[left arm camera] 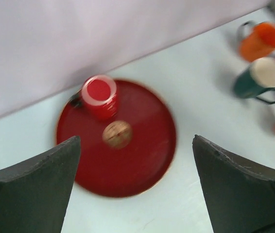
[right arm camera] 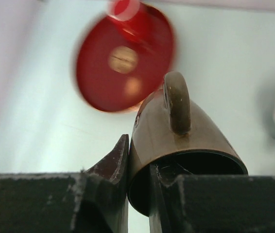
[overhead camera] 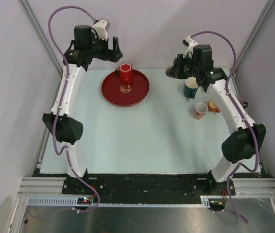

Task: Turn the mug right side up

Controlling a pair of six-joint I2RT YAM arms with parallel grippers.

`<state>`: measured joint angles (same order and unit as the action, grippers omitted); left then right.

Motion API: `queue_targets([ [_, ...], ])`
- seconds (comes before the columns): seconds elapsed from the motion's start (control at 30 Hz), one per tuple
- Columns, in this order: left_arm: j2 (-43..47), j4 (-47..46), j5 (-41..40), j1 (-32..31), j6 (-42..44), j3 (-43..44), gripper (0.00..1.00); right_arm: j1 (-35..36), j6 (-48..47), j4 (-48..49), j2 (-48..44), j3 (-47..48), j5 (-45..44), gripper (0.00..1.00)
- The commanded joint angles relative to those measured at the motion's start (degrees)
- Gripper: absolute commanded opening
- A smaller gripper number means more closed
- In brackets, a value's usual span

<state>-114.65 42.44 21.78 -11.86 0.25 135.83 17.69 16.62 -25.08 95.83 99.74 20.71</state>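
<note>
Next, my right gripper lets go of the brown mug on the white table (overhead camera: pixel 184 108), where it will sit close beside the pink mug.
My right gripper (right arm camera: pixel 140 194) is shut on the rim of a brown mug (right arm camera: pixel 186 131), with one finger inside the mouth and one outside. The mug is lifted off the table and lies roughly sideways, with its mouth toward the wrist and its handle (right arm camera: pixel 176 102) on top. In the top view it is a dark shape (overhead camera: pixel 172 72) at the far right, beside the right gripper (overhead camera: pixel 180 68). My left gripper (overhead camera: pixel 114 48) is open and empty, hovering above the far left; the left wrist view (left arm camera: pixel 136 145) shows its jaws wide apart.
A red plate (overhead camera: pixel 136 94) at the far middle carries an upside-down red mug (overhead camera: pixel 125 73) and has a small round brown design printed at its centre (left arm camera: pixel 117 134). A green mug (overhead camera: pixel 191 88), a pink mug (overhead camera: pixel 200 110) and an orange mug (overhead camera: pixel 212 106) stand at the right.
</note>
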Motion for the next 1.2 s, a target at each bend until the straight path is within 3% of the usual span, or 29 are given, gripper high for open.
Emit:
queue_targets([
  [0.0, 7.6, -0.4, -10.4, 2.5, 7.5, -7.0, 1.0, 1.9, -19.1, -25.3, 5.2, 9.0, -18.5, 0.0],
  [0.1, 9.4, -0.4, -10.8, 3.9, 9.7, -13.5, 1.0, 5.0, -23.2, -33.4, 12.8, 14.7, -26.3, 0.0],
  [0.2, 10.2, -0.4, -10.7, 4.7, 12.1, -18.0, 1.0, 5.5, -23.4, -34.7, 18.0, 14.0, -31.4, 0.0],
  [0.4, 8.1, -0.4, -7.0, 5.1, 19.2, -21.5, 1.0, 4.5, -21.3, -31.5, 24.3, 10.9, -28.6, 0.0],
  [0.6, 0.8, -0.4, -8.0, 5.0, 21.2, -15.7, 1.0, 2.7, -18.6, -28.7, 27.2, 7.5, -28.8, 0.0],
  [0.77, -8.4, -0.5, 2.7, 4.8, 24.8, -4.8, 1.0, 0.6, -17.0, -25.4, 27.2, 3.0, -27.0, 0.01],
  [0.93, -19.1, -0.7, 4.7, 1.6, 40.5, 6.8, 1.0, 0.2, -15.8, -26.3, 27.9, 3.2, -27.8, 0.29],
  [1.17, -23.4, -1.5, 1.2, -2.2, 71.7, 3.7, 1.0, 0.2, -15.0, -27.6, 26.6, 2.4, -27.1, 0.54],
])
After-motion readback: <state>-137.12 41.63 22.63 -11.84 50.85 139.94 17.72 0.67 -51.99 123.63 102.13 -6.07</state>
